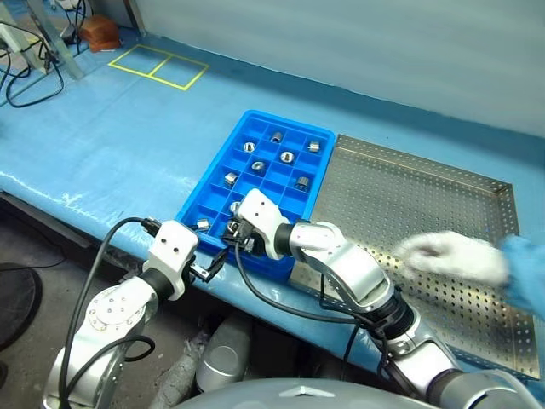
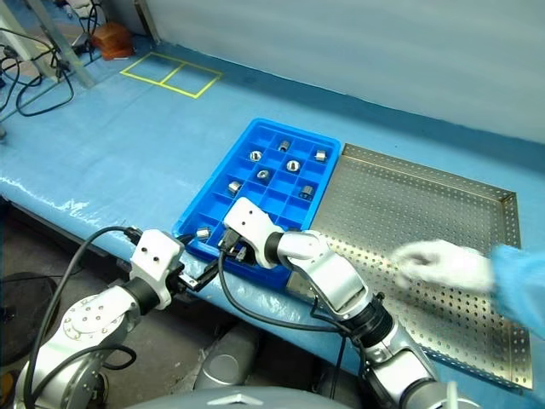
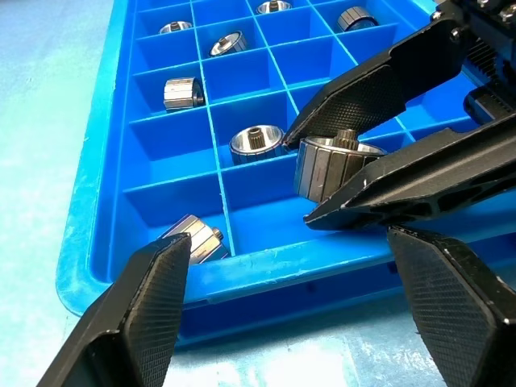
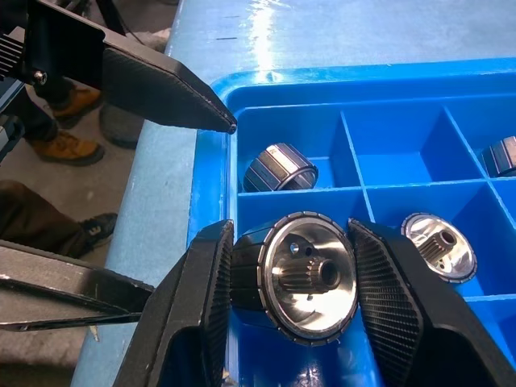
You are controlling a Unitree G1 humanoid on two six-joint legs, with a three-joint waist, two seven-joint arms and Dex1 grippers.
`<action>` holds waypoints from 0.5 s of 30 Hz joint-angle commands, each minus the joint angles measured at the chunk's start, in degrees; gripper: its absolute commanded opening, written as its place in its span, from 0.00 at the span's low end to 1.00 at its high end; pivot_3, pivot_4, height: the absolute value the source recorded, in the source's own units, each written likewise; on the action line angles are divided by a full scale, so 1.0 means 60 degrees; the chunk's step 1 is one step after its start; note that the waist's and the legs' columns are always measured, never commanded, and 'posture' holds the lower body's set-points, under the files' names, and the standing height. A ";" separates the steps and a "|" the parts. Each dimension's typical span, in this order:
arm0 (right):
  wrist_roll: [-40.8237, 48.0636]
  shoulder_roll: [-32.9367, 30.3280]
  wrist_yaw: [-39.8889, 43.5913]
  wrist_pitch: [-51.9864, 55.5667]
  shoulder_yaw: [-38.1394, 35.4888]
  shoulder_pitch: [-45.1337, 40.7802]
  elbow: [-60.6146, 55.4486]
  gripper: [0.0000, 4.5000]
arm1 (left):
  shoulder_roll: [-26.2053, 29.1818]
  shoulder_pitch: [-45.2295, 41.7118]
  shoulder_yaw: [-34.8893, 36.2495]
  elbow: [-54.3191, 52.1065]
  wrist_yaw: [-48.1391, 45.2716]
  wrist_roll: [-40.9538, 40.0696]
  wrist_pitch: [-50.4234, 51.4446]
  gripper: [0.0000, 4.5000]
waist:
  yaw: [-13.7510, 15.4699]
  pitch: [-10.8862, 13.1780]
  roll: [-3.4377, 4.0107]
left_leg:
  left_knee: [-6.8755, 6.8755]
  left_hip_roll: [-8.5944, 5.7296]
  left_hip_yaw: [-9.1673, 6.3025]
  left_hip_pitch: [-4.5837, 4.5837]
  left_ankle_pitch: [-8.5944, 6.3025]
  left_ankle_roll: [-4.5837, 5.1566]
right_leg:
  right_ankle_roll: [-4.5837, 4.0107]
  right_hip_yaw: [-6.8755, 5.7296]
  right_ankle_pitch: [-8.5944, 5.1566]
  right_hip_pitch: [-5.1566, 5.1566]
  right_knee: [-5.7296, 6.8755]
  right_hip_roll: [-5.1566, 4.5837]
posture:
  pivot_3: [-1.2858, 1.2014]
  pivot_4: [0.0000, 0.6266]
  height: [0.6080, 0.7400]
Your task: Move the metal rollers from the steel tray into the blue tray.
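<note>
My right gripper will release the roller in an empty compartment midway (image 1: 249, 242) (image 4: 306, 359) along the blue tray's near row.
The blue tray (image 1: 209, 175) lies mid-table with several metal rollers (image 1: 258, 166) in its compartments. To its right lies the steel tray (image 1: 400, 196); I see no rollers on its bare perforated floor. Over the blue tray's near row, my right gripper (image 4: 292, 242) is shut on one roller (image 4: 310, 278), holding it by its ribbed side, hole facing the camera. That held roller (image 3: 334, 169) hangs just above a near compartment. My left gripper (image 3: 289, 242) stands open and empty at the blue tray's near rim, close beside the right one.
A person's white-gloved hand (image 1: 451, 256) with a blue sleeve (image 1: 524, 264) hovers over the steel tray's right part. Yellow tape squares (image 1: 159, 66) mark the blue table cover at the far left. Cables (image 1: 25, 81) lie beyond the table's left end.
</note>
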 commanded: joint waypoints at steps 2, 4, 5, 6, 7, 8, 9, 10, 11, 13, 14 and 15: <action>-0.0112 -0.0182 -0.0202 0.0192 -0.0177 0.0201 -0.0102 0.42 | 0.0016 -0.0223 0.0217 -0.0292 0.0026 -0.0085 -0.0220 0.94 | 0.0073 -0.0001 -0.0001 | 0.0000 0.0000 0.0001 -0.0002 0.0000 -0.0001 | 0.0000 0.0000 0.0000 -0.0001 -0.0001 0.0000 | 0.71 0.24 1.00; -0.0143 -0.0239 -0.0262 0.0211 -0.0223 0.0241 -0.0068 0.42 | 0.0022 -0.0232 0.0224 -0.0282 0.0009 -0.0099 -0.0214 0.94 | 0.0106 -0.0006 -0.0002 | 0.0001 0.0000 0.0001 -0.0001 0.0001 -0.0003 | 0.0000 0.0000 0.0000 -0.0003 -0.0001 0.0000 | 0.71 0.24 1.00; -0.0166 -0.0274 -0.0287 0.0222 -0.0239 0.0261 -0.0060 0.42 | 0.0023 -0.0239 0.0229 -0.0275 0.0001 -0.0106 -0.0211 0.94 | 0.0115 -0.0007 -0.0003 | 0.0001 0.0000 0.0002 -0.0001 0.0001 -0.0004 | 0.0000 0.0000 0.0000 -0.0002 -0.0001 0.0000 | 0.71 0.24 1.00; -0.0198 -0.0322 -0.0315 0.0232 -0.0261 0.0285 -0.0051 0.42 | 0.0027 -0.0244 0.0234 -0.0270 -0.0011 -0.0113 -0.0211 0.94 | 0.0112 -0.0010 -0.0003 | 0.0002 0.0000 0.0003 0.0000 0.0001 -0.0004 | 0.0000 0.0000 0.0000 -0.0002 -0.0001 -0.0001 | 0.71 0.24 1.00; -0.0236 -0.0372 -0.0342 0.0239 -0.0279 0.0308 -0.0046 0.42 | 0.0032 -0.0246 0.0242 -0.0265 -0.0026 -0.0121 -0.0214 0.94 | 0.0110 -0.0011 -0.0002 | 0.0002 0.0000 0.0004 0.0002 0.0001 -0.0004 | 0.0001 0.0001 0.0000 -0.0001 -0.0001 -0.0001 | 0.70 0.24 1.00; -0.0252 -0.0427 -0.0353 0.0249 -0.0316 0.0338 -0.0050 0.42 | 0.0038 -0.0254 0.0250 -0.0252 -0.0037 -0.0122 -0.0217 0.94 | 0.0113 -0.0013 -0.0003 | 0.0001 0.0001 0.0005 0.0004 0.0001 -0.0005 | 0.0000 0.0000 0.0000 -0.0001 0.0001 0.0000 | 0.70 0.24 1.00; -0.0256 -0.0477 -0.0360 0.0259 -0.0358 0.0365 -0.0061 0.42 | 0.0043 -0.0262 0.0256 -0.0238 -0.0045 -0.0120 -0.0220 0.94 | 0.0116 -0.0015 -0.0002 | 0.0001 0.0001 0.0005 0.0006 0.0001 -0.0006 | 0.0000 0.0000 0.0000 -0.0001 0.0002 0.0000 | 0.70 0.24 1.00; -0.0248 -0.0510 -0.0369 0.0272 -0.0392 0.0385 -0.0075 0.42 | 0.0046 -0.0266 0.0266 -0.0226 -0.0055 -0.0119 -0.0224 0.94 | 0.0116 -0.0017 -0.0003 | 0.0002 0.0001 0.0004 0.0010 0.0002 -0.0006 | 0.0000 0.0000 0.0000 -0.0001 0.0002 0.0000 | 0.70 0.24 1.00; -0.0238 -0.0547 -0.0380 0.0293 -0.0433 0.0407 -0.0098 0.42 | 0.0045 -0.0274 0.0272 -0.0206 -0.0064 -0.0118 -0.0228 0.94 | 0.0112 -0.0018 -0.0004 | 0.0002 0.0002 0.0005 0.0018 0.0001 -0.0007 | 0.0001 0.0000 0.0000 -0.0004 0.0001 0.0000 | 0.70 0.24 1.00; -0.0224 -0.0597 -0.0407 0.0324 -0.0460 0.0437 -0.0134 0.42 | 0.0043 -0.0294 0.0258 -0.0163 -0.0076 -0.0108 -0.0239 0.94 | 0.0102 -0.0019 -0.0005 | 0.0002 0.0002 0.0006 0.0033 -0.0001 -0.0010 | 0.0001 0.0000 -0.0001 -0.0007 0.0000 -0.0001 | 0.70 0.24 1.00; -0.0216 -0.0625 -0.0420 0.0332 -0.0457 0.0449 -0.0151 0.42 | 0.0039 -0.0312 0.0240 -0.0146 -0.0079 -0.0104 -0.0240 0.94 | 0.0099 -0.0019 -0.0005 | 0.0003 0.0002 0.0006 0.0033 -0.0001 -0.0011 | 0.0001 0.0000 -0.0001 -0.0008 0.0000 -0.0001 | 0.70 0.24 1.00; -0.0215 -0.0643 -0.0432 0.0336 -0.0450 0.0461 -0.0165 0.42 | 0.0038 -0.0320 0.0229 -0.0137 -0.0082 -0.0101 -0.0243 0.94 | 0.0095 -0.0020 -0.0006 | 0.0004 0.0003 0.0008 0.0030 0.0000 -0.0011 | 0.0001 0.0000 -0.0001 -0.0009 -0.0002 -0.0001 | 0.70 0.24 1.00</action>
